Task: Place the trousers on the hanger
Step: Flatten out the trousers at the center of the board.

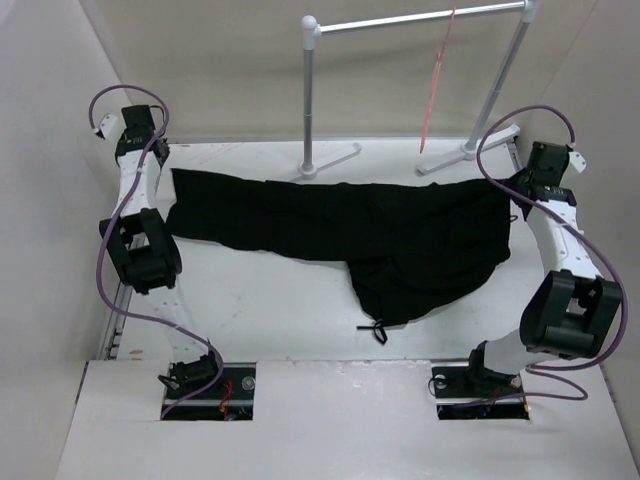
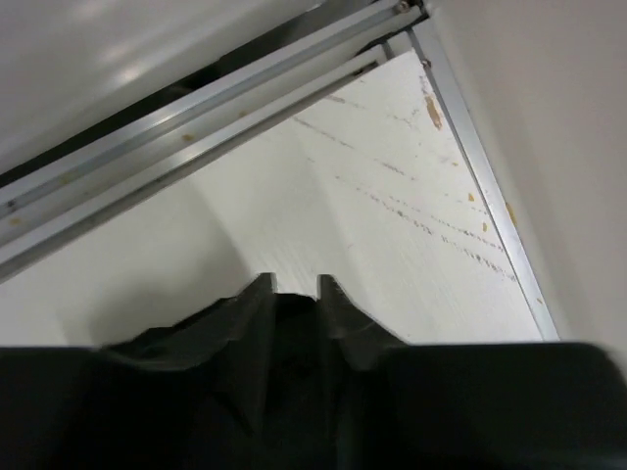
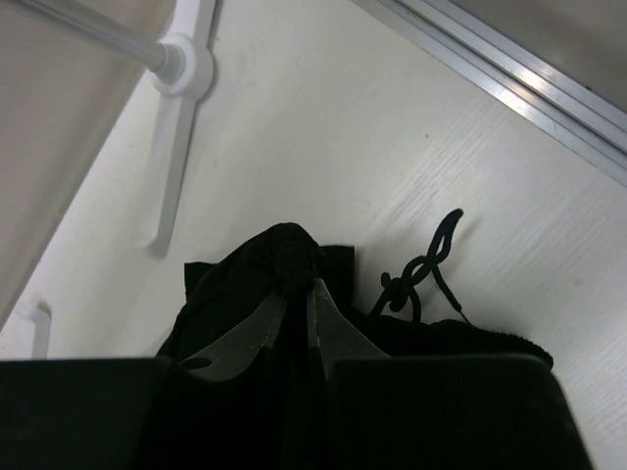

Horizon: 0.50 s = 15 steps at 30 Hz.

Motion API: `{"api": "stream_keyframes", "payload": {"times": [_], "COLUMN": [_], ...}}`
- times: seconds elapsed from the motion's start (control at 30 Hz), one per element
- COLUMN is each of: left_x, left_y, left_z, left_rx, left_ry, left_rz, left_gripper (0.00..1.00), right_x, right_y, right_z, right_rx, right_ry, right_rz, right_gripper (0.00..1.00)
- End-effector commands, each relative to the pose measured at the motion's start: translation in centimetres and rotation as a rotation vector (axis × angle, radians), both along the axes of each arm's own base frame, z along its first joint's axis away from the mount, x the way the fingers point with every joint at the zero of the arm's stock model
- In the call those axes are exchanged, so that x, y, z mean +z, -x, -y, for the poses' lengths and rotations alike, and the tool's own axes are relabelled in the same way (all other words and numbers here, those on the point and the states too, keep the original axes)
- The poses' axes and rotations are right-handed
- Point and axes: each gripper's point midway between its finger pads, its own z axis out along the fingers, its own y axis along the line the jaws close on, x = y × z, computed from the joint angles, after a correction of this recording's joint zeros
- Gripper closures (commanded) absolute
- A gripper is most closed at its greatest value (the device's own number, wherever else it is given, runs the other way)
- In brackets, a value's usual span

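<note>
I need to use my right gripper to set the waist corner of the black trousers down on the table point(image 1: 481, 214) in front of the rail's foot.
The black trousers point(image 1: 340, 235) lie spread across the table, waist at the left and leg ends at the right. My left gripper point(image 1: 165, 172) is at the waist end; in the left wrist view the gripper point(image 2: 294, 285) is shut on black fabric point(image 2: 294, 328). My right gripper point(image 1: 512, 190) is at a leg end; in the right wrist view the gripper point(image 3: 297, 289) is shut on a bunch of the trousers point(image 3: 284, 250), with a drawstring point(image 3: 423, 266) beside it. The pink-red hanger point(image 1: 438, 85) hangs from the rail at the back, apart from both grippers.
The white-and-grey garment rail point(image 1: 420, 20) stands at the back of the table on two feet point(image 1: 330, 158); one foot shows in the right wrist view point(image 3: 181, 69). Walls close the table on the left, back and right. A second drawstring end point(image 1: 375, 330) trails toward the front.
</note>
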Motion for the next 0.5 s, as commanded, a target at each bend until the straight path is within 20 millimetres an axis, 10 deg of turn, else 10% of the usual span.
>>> {"api": "stream_keyframes", "payload": {"times": [0.0,0.2,0.47], "left_x": [-1.2,0.6,-2.9], "left_y": [-1.8,1.9,19.9], "left_z": [0.9,5.7,33.8], "left_rx": [-0.033,-0.109,-0.691], "left_ry": [0.039,0.058,0.209], "left_rz": [0.013,0.062,0.048], "left_gripper": [0.68,0.38,0.72], "right_x": [4.2,6.9,8.5], "right_y": [-1.9,-1.1,2.4], "right_z": [1.4,-2.0,-6.2], "right_rx": [-0.031,0.034,0.105], "right_ry": [0.055,0.085,0.133], "right_rz": [0.121,0.167,0.167], "right_gripper": [0.98,0.99,0.98]}}
